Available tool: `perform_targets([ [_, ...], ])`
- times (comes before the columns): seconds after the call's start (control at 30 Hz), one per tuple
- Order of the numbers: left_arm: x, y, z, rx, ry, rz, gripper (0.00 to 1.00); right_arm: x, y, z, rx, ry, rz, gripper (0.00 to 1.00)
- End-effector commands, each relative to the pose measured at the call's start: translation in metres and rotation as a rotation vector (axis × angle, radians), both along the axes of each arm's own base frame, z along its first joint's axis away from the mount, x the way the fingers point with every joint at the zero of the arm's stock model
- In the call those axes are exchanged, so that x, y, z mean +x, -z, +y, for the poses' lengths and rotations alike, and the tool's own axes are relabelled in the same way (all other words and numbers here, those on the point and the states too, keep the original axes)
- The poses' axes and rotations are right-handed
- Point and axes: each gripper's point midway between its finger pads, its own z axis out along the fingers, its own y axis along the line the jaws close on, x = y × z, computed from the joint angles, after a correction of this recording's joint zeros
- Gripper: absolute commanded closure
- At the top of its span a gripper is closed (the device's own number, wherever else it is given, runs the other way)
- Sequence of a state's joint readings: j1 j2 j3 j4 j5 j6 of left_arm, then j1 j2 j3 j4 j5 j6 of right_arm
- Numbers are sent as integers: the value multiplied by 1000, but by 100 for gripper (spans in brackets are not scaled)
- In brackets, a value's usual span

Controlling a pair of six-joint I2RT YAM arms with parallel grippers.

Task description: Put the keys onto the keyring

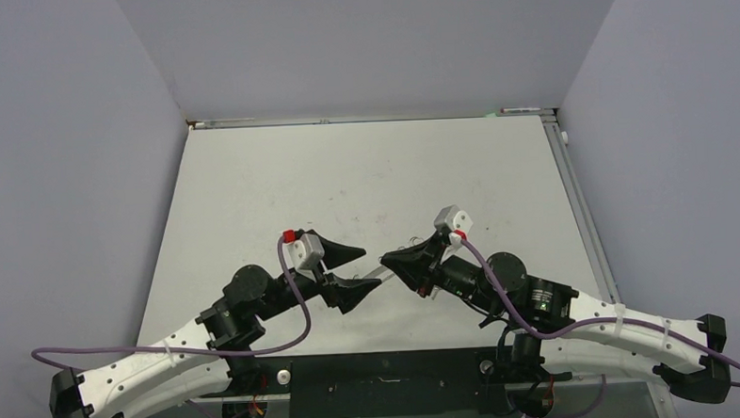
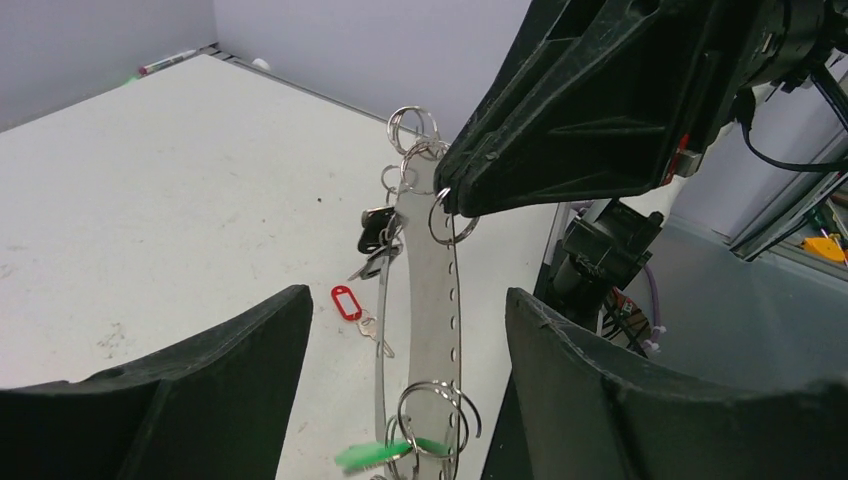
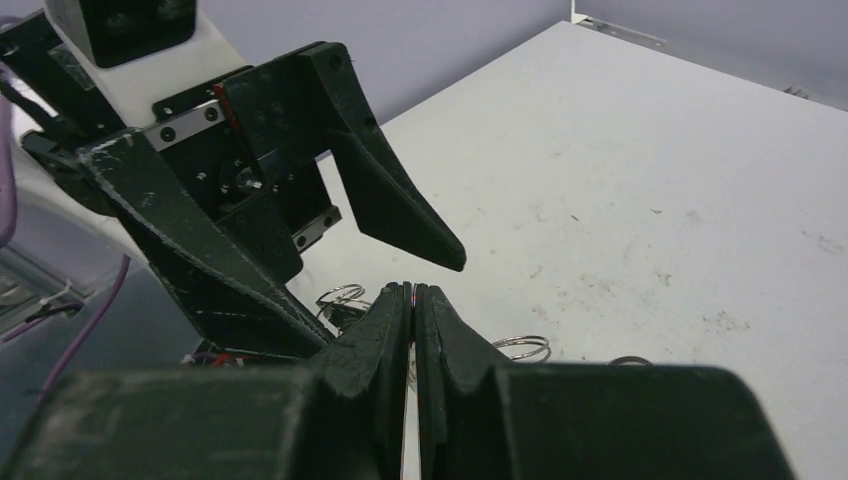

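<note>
Next, my left gripper takes the keyring's split ring point(image 2: 453, 232) while my right gripper regrips to turn the band, because the keyring's band points end-on at my left gripper.
The keyring point(image 2: 438, 300) is a thin silvery band loop with holes and several split rings, hanging upright between my grippers. My right gripper point(image 3: 413, 290) is shut on its upper end; it also shows in the left wrist view point(image 2: 452, 198). My left gripper point(image 2: 405, 300) is open, its fingers point(image 2: 230, 360) wide on either side of the loop and not touching it. A key with a green tag point(image 2: 385, 452), blurred, hangs from a ring low on the loop. A dark key point(image 2: 375, 230) hangs higher up. A key with a red tag point(image 2: 347, 302) lies on the table below.
The white table point(image 1: 365, 171) has grey walls on three sides. In the top view both grippers point(image 1: 378, 268) meet tip to tip near the table's front edge. The black base plate point(image 1: 384, 392) lies just in front of them.
</note>
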State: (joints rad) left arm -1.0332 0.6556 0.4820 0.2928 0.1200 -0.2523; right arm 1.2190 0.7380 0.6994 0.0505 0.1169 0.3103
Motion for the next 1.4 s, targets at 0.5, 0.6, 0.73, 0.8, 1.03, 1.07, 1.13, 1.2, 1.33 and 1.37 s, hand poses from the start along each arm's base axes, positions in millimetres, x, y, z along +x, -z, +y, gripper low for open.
perform_targets([
  [0.5, -23, -35, -11, -112, 130, -111, 98, -44, -52, 11, 147, -241, -36, 95],
  [0.6, -26, -34, -12, -115, 138, -112, 98, -48, -53, 13, 155, -264, -36, 95],
  [0.73, -33, -40, -11, -149, 167, -129, 66, -53, -54, 14, 160, -293, -41, 95],
  [0.8, -35, -41, -10, -153, 175, -134, 63, -55, -54, 15, 160, -306, -41, 95],
  [1.03, -45, -42, -12, -163, 230, -151, 68, -63, -55, 16, 162, -353, -49, 95],
  [1.07, -47, -42, -12, -166, 236, -154, 69, -64, -55, 17, 160, -359, -48, 95],
  [1.13, -51, -43, -12, -177, 256, -161, 72, -66, -54, 19, 158, -370, -48, 95],
  [1.2, -55, -44, -12, -188, 275, -164, 79, -68, -53, 20, 157, -381, -46, 95],
  [1.33, -58, -45, -12, -201, 277, -167, 100, -68, -52, 21, 155, -385, -44, 95],
  [1.37, -57, -45, -11, -202, 268, -166, 100, -68, -52, 21, 156, -383, -45, 95],
])
